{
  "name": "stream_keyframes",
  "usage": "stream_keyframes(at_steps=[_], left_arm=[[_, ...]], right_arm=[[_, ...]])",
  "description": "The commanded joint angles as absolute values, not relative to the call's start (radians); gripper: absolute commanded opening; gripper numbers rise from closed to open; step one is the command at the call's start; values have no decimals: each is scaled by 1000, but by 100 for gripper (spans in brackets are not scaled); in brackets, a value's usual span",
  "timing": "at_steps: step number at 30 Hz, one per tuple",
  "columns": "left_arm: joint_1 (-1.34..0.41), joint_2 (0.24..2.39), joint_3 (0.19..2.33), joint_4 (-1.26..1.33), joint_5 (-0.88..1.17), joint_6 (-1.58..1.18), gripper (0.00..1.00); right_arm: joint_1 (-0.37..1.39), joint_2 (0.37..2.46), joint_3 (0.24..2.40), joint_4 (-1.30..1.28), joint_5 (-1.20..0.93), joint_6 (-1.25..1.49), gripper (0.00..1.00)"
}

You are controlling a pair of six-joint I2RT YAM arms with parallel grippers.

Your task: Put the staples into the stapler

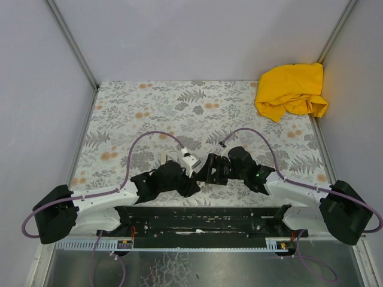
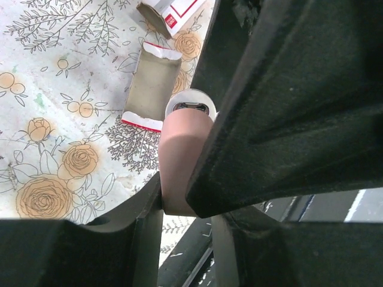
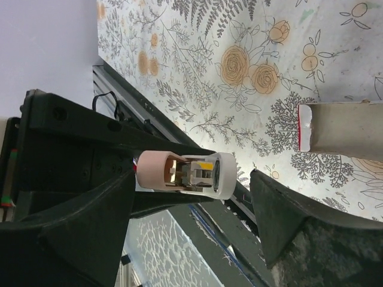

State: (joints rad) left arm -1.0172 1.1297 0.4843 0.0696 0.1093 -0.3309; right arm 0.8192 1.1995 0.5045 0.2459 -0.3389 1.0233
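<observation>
My left gripper should release the pale-pink stapler on the floral mat (image 1: 180, 158) next to the small cream piece.
The stapler (image 2: 179, 156), a small pale-pink body with a silver metal end, is pinched between the fingers of my left gripper (image 2: 179, 200) above the mat. In the right wrist view I look at the stapler (image 3: 185, 173) from the side, with its inner channel showing. My right gripper (image 3: 191, 203) stands open around it, one finger close by its pink side and the other finger (image 3: 293, 221) close by its white end. In the top view the two grippers meet at mid-table, left gripper (image 1: 185, 168), right gripper (image 1: 207, 168), the stapler (image 1: 190, 160) between them. No staples strip shows plainly.
A torn-open cardboard sleeve (image 2: 151, 86) with red edges lies on the floral mat beyond the stapler, and the white-and-red box (image 2: 175, 11) lies just past it. A yellow cloth (image 1: 292, 89) is bunched in the back right corner. Grey walls enclose the table.
</observation>
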Motion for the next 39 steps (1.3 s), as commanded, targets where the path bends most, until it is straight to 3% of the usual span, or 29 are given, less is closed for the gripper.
stream_keyframes(at_steps=[1,7,9,11,12,13,18,19,21,22,23,26,32,33,34,35,36,39], left_arm=[[-1033,1136,525,25,99,-207,0],[-1085,1154,537,11,52,-165,0],[-1101,1155,540,3,19,-156,0],[-1111,1155,543,-5,-10,-151,0],[-1113,1155,544,-11,-22,-149,0],[-1114,1155,543,-10,-26,-149,0],[-1122,1150,543,-10,-30,-146,0],[-1125,1152,545,-10,-30,-146,0],[-1131,1152,549,-15,-31,-141,0],[-1136,1153,551,-19,-36,-137,0],[-1142,1154,555,-23,-39,-133,0],[-1166,1154,563,-31,-61,-116,0],[-1207,1171,594,-68,-129,-72,0],[-1218,1173,595,-71,-140,-65,0],[-1228,1173,596,-71,-153,-59,0],[-1238,1171,595,-70,-166,-53,0],[-1247,1170,595,-70,-177,-47,0],[-1259,1167,599,-75,-202,-30,0]], right_arm=[[827,1230,574,214,-394,979,83],[826,1283,586,221,-457,971,77],[827,1291,587,220,-464,966,56],[827,1291,583,216,-464,961,10],[827,1287,580,215,-461,960,1],[826,1281,573,216,-456,959,0],[827,1261,555,212,-452,959,0],[827,1265,557,209,-457,958,14],[825,1268,567,198,-465,950,60],[826,1269,570,197,-467,949,75],[827,1268,574,196,-469,947,82],[824,1268,604,148,-473,920,86],[811,1268,649,61,-543,860,78],[807,1266,652,47,-549,846,73],[803,1265,656,32,-555,839,57],[798,1264,658,22,-565,831,25],[793,1263,656,15,-578,829,4],[783,1248,625,43,-603,845,0]])
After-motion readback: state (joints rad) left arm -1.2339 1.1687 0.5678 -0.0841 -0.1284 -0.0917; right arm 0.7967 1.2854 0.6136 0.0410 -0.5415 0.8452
